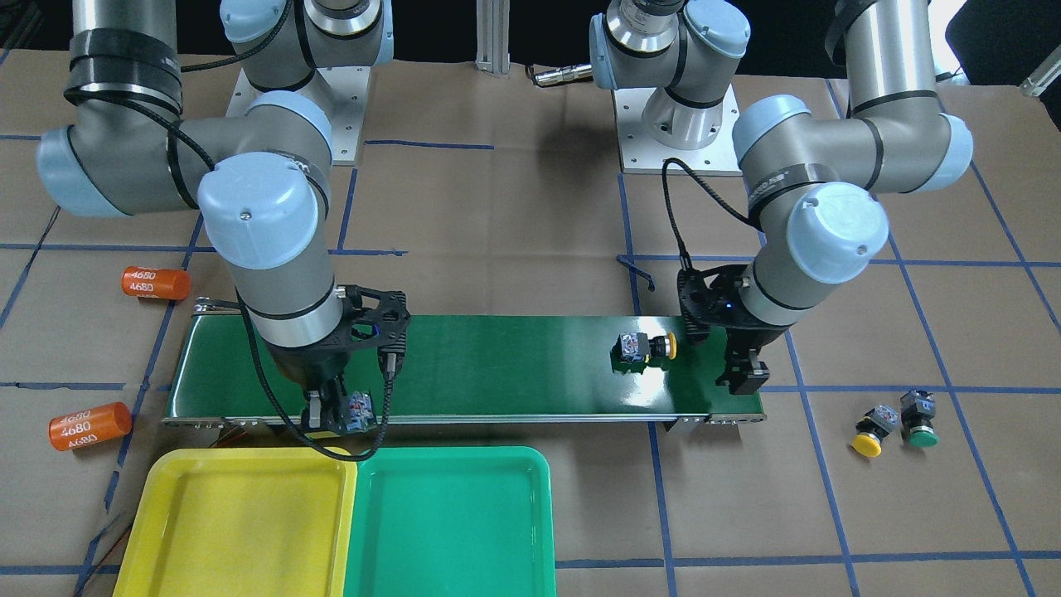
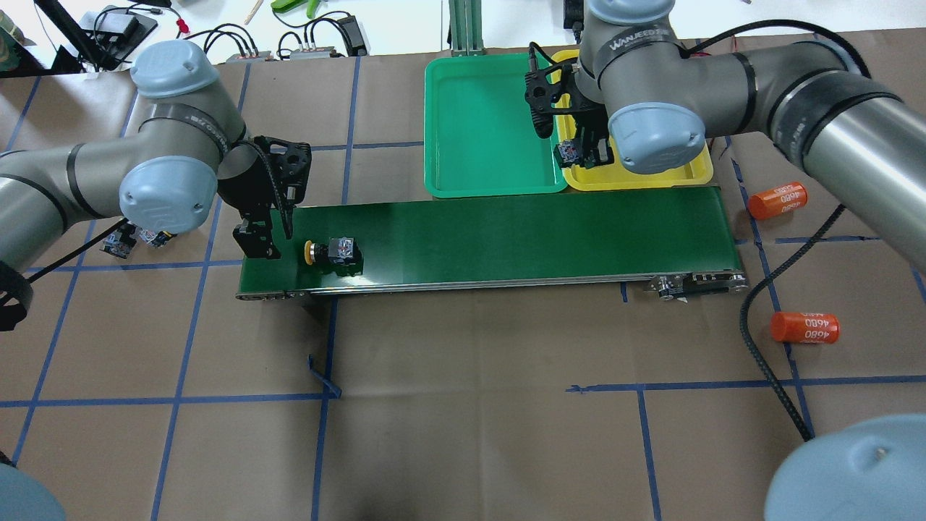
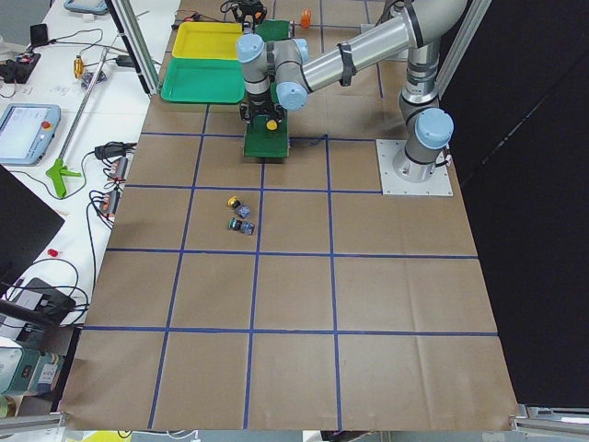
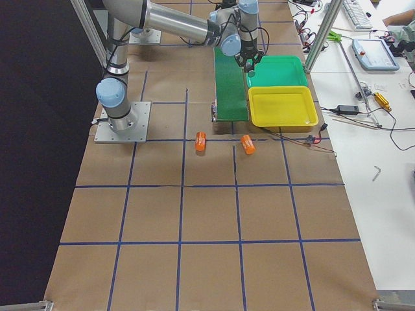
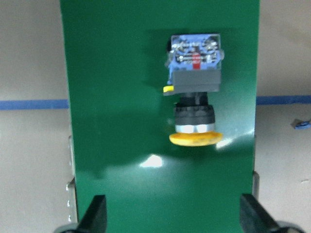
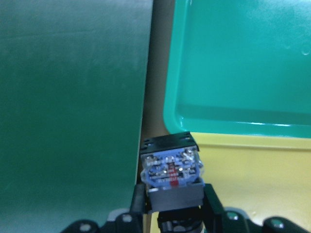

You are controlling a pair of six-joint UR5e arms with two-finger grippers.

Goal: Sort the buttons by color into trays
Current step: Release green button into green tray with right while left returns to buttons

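The yellow button lies beside the green button on the paper, and my left gripper will close on its black body (image 1: 877,424) next.
My right gripper (image 1: 336,410) is shut on a button (image 6: 171,177) by its black body; the cap is hidden. It hangs over the near edge of the yellow tray (image 1: 240,531), close to the seam with the green tray (image 1: 452,531). My left gripper (image 2: 260,239) is open and empty over the belt's end. In the left wrist view a yellow-capped button (image 5: 194,97) lies on its side ahead of the open fingers (image 5: 97,213), cap towards them. A yellow button (image 1: 870,431) and a green button (image 1: 920,419) lie on the paper beyond that belt end.
The long dark green conveyor belt (image 2: 506,231) runs between the arms, with the trays side by side against its far edge. Two orange cylinders marked 4680 (image 2: 776,200) (image 2: 804,327) lie on the paper past the belt's right end.
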